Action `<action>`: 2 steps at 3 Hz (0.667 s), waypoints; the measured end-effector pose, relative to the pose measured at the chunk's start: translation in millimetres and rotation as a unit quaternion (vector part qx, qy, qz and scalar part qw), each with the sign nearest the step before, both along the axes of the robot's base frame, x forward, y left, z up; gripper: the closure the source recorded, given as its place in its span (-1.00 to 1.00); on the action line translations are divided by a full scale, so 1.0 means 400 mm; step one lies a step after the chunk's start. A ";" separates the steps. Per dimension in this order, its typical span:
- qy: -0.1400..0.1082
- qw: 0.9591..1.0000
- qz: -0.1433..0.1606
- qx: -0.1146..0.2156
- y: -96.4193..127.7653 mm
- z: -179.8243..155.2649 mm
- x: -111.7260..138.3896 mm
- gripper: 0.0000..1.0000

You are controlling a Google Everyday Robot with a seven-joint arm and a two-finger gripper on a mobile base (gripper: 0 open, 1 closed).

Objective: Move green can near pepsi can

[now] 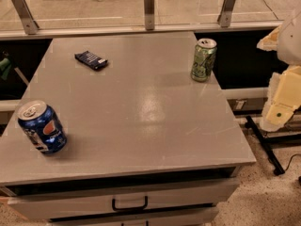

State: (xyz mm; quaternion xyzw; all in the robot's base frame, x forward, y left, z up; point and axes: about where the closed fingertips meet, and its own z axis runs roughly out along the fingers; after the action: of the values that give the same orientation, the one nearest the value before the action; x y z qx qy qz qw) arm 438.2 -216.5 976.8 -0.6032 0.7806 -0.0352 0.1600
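The green can should be my gripper's next stop, and my gripper will close around the middle of its body (204,62), between the can's top and bottom rims.
The green can (203,60) stands upright near the right edge of the grey table (141,112), towards the back. The pepsi can (41,127), dark blue with a round red-white-blue logo, stands upright near the front left corner, far from the green can. My gripper (281,98), cream-coloured, hangs off the table's right side, to the right of the green can and a little nearer the front. It touches nothing and holds nothing that I can see.
A flat dark blue packet (91,60) lies at the back left of the table. A glass railing with metal posts (149,7) runs behind it. A drawer with a black handle (130,204) sits under the front edge. A black stand leg (265,145) lies on the floor at right.
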 end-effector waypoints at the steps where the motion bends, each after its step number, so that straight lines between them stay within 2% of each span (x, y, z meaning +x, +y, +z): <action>1: 0.000 1.000 0.000 0.000 0.000 0.000 0.000 -1.00; 2: -0.009 1.000 -0.002 0.014 -0.026 -0.024 0.048 -1.00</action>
State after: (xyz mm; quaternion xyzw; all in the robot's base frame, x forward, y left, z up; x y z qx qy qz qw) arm 457.3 -226.8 967.4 -0.5994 0.7804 -0.0303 0.1753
